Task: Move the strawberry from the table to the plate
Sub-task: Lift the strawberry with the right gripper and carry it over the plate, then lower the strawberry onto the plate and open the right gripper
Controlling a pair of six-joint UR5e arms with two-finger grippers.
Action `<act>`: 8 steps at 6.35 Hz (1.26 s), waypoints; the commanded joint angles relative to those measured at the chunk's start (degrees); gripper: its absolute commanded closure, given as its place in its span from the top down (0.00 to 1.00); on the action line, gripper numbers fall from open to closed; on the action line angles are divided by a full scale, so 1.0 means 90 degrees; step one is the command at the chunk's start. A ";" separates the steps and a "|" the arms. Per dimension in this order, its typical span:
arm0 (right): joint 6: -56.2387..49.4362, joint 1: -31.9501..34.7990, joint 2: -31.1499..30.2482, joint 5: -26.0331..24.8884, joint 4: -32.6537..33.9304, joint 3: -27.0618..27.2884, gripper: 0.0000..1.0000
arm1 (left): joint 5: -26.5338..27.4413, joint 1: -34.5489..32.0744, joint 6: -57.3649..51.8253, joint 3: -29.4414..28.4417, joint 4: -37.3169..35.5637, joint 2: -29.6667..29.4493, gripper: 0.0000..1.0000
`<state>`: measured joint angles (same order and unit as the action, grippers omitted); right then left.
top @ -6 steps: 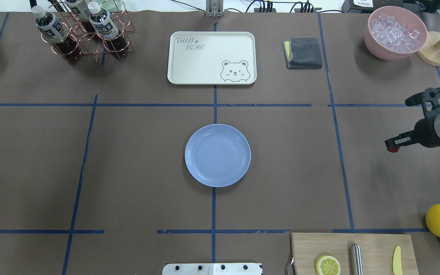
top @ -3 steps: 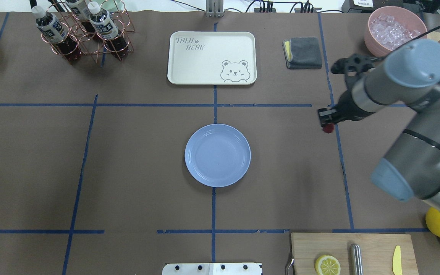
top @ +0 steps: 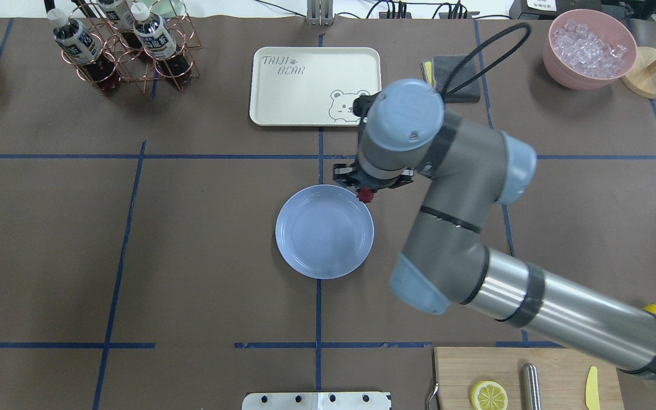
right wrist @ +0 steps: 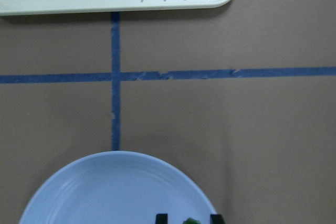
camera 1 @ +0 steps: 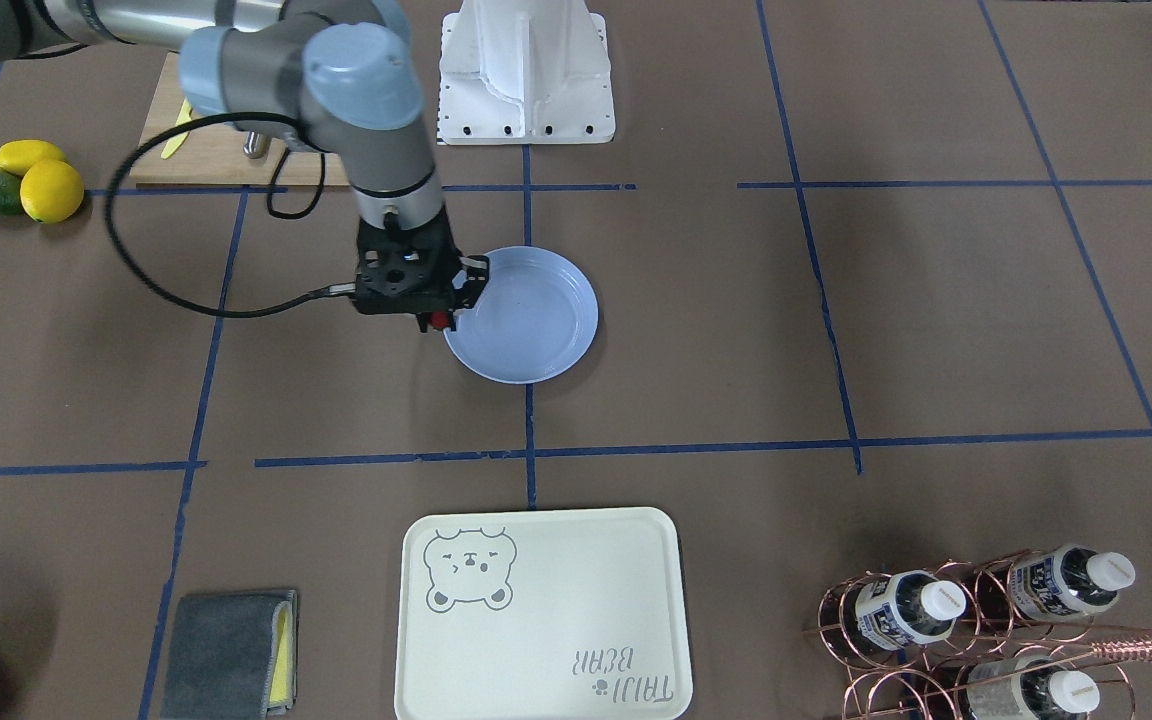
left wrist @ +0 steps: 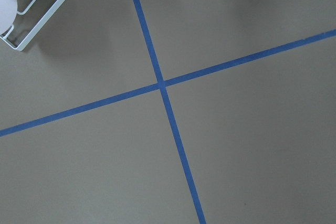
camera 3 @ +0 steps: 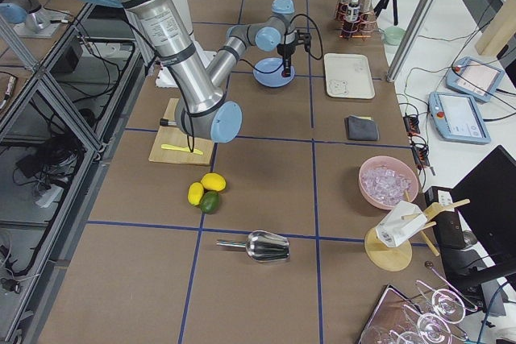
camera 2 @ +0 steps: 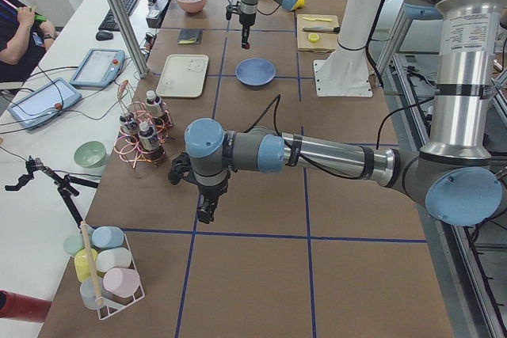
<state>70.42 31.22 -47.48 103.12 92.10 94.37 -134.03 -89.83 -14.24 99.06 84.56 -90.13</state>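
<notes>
The robot's right gripper should release the strawberry near the middle of the light-blue plate [camera 1: 518, 307]. The strawberry is now just above the plate's rim.
The strawberry [top: 366, 196], small and dark red, hangs between the fingers of my right gripper [top: 364, 191], which is shut on it. It is just above the far right rim of the light-blue plate [top: 316, 239], which lies mid-table on the brown table [top: 191, 256]. In the front-facing view the strawberry [camera 1: 435, 322] shows at the plate [camera 1: 536, 320] edge. The right wrist view shows the plate [right wrist: 115, 192] below, two fingertips [right wrist: 161, 217] and a green cap between them. My left gripper [camera 2: 205, 213] hovers over bare table far to the left; I cannot tell whether it is open or shut.
A cream bear-print tray [top: 305, 80] lies beyond the plate, with a grey cloth [top: 456, 71] to its right. A bottle rack [top: 128, 45] stands back left and a pink ice bowl [top: 589, 48] back right. A cutting board [top: 476, 376] with a lemon half sits front right.
My right arm has swung left from the table's right edge, carrying the strawberry to the plate's far right rim.
</notes>
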 commanded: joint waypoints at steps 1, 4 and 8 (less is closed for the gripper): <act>0.0787 -0.0655 0.0685 -0.0510 -0.0009 -0.0903 0.00 | 0.0009 0.0000 0.0000 0.0000 -0.0001 -0.0005 1.00; 0.0819 -0.0988 0.0618 -0.0784 -0.0009 -0.1022 0.00 | 0.0000 0.0000 0.0000 -0.0010 -0.0001 0.0005 1.00; 0.0780 -0.0979 0.0608 -0.0960 -0.0018 -0.1061 0.00 | 0.0010 -0.0010 0.0000 0.0000 -0.0001 0.0014 1.00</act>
<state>77.63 22.39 -42.00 94.74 91.94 84.94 -133.95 -89.90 -14.24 99.05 84.55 -90.03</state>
